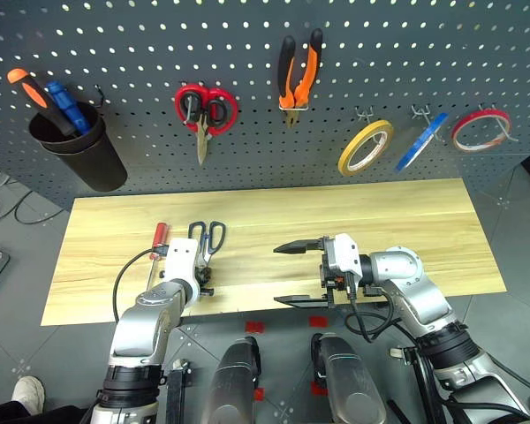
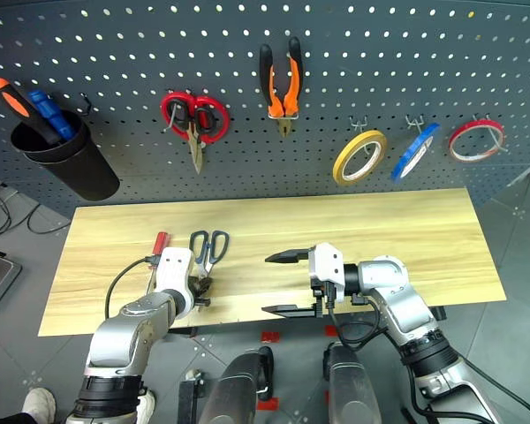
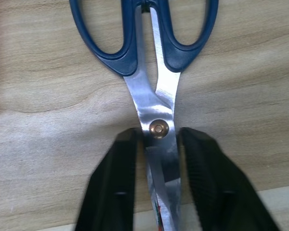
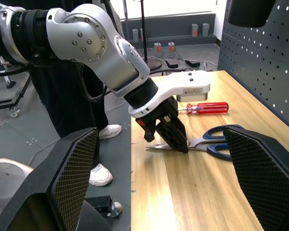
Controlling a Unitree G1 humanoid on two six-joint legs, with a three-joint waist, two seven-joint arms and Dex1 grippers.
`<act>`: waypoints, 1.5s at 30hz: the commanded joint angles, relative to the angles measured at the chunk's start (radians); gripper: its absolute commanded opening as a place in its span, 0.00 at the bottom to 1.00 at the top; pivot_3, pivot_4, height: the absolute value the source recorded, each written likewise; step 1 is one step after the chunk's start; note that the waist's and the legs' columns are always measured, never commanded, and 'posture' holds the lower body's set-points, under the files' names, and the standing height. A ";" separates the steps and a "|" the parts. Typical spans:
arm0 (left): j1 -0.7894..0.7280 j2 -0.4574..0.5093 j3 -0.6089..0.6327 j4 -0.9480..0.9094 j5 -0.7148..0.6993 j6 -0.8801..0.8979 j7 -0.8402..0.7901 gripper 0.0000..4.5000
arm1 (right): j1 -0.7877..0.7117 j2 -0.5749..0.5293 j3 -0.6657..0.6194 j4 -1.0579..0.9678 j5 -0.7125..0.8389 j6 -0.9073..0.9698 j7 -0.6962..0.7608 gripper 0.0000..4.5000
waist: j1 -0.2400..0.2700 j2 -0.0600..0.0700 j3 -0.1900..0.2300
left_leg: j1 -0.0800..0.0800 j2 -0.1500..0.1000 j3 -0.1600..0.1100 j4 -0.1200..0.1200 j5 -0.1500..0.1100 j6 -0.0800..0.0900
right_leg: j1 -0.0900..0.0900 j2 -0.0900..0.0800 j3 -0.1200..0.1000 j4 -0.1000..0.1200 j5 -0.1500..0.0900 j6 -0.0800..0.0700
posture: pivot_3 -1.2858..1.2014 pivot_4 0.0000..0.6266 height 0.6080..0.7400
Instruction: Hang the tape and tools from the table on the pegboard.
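The left gripper's fingers only just reach the pivot of the scissors, so it should open, move nearer the blue handles and grip (image 3: 156, 105) past the pivot before lifting.
Dark-blue-handled scissors (image 1: 211, 238) lie flat on the table (image 1: 406, 221), near its front left. My left gripper (image 3: 160, 138) is shut on their blades at the pivot, with the handles (image 3: 144, 33) pointing away towards the pegboard (image 1: 247, 35). Just left of the scissors lies the small red-handled screwdriver (image 1: 159, 237). The orange-and-black pliers (image 1: 299, 75) and the blue tape (image 1: 421, 141) hang on pegboard hooks. Over the table's front middle my right gripper (image 1: 287, 276) stands open, pointing left, with nothing between its fingers.
Red-handled scissors (image 1: 205, 110), a yellow tape roll (image 1: 365, 147) and a red tape roll (image 1: 480, 129) also hang on the pegboard. A black cup (image 1: 75, 146) at its left holds larger screwdrivers. A person's legs and white shoes (image 4: 101, 175) stand beside the table's left end.
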 commanded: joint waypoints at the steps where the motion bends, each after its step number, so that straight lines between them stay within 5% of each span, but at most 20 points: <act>1: 0.019 0.009 0.001 -0.006 0.005 0.015 -0.005 0.12 | -0.008 0.012 0.000 -0.010 0.001 -0.007 -0.006 1.00 | 0.000 0.000 0.001 | 0.000 0.000 0.000 0.000 0.000 0.000 | 0.000 0.000 0.000 0.000 0.000 0.000 | 0.47 0.69 1.00; 26: 0.032 0.018 -0.022 -0.033 0.018 -0.017 -0.014 0.12 | -0.043 0.027 -0.023 0.034 -0.008 -0.031 -0.036 1.00 | 0.000 0.002 0.004 | -0.001 0.000 -0.001 -0.001 0.001 -0.003 | -0.001 0.000 -0.001 -0.001 0.000 0.000 | 0.46 0.62 1.00; 39: 0.006 0.037 -0.032 0.000 0.038 -0.013 -0.023 0.98 | -0.060 0.006 -0.007 0.120 -0.103 -0.080 -0.052 1.00 | 0.000 0.002 0.004 | -0.001 0.000 0.000 -0.002 0.001 -0.003 | -0.001 0.000 -0.001 -0.001 0.000 0.000 | 0.46 0.65 1.00; 45: -0.022 0.042 -0.033 0.047 0.035 -0.026 -0.034 0.99 | -0.079 0.017 -0.009 0.157 -0.119 -0.099 -0.055 1.00 | 0.000 0.002 0.005 | -0.001 0.000 0.000 -0.002 0.001 -0.003 | -0.001 0.000 -0.001 -0.001 0.000 0.000 | 0.47 0.66 1.00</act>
